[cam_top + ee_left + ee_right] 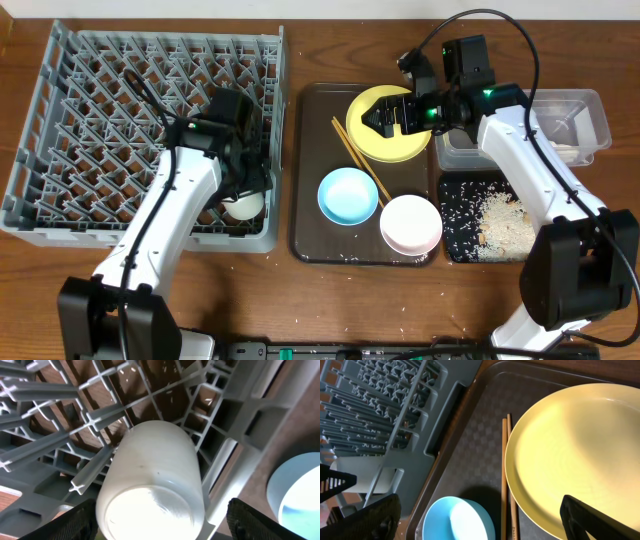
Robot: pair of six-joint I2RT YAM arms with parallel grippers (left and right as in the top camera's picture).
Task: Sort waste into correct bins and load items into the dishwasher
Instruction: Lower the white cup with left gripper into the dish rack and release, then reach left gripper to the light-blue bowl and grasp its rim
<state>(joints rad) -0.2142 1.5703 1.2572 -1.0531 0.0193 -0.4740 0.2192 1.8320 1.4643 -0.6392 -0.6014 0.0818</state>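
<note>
The light blue bowl's rim (pixel 321 191) (pixel 280 504), on the side facing the grey dish rack, should be the next place my left gripper goes to and closes on.
The small white cup (pixel 150 480) lies among the pegs in the front right corner of the grey dish rack (pixel 100 90), also in the overhead view (pixel 245 206). My left gripper (pixel 165 522) is open around it; the right finger stands clear of it. My right gripper (pixel 480 510) is open and empty above the yellow plate (pixel 575 455), over its left edge (pixel 378 118). Two chopsticks (pixel 506 475) lie beside the plate. The light blue bowl (pixel 348 194) and the white bowl (pixel 410 224) sit in front of it. The wrapper is out of view.
Plate, bowls and chopsticks rest on a dark brown serving tray (pixel 310 180). At the right, a clear tub (pixel 590 105) holds something pale, and the black tray (pixel 455 225) in front of it holds loose rice (pixel 500 225). A few grains lie on the table.
</note>
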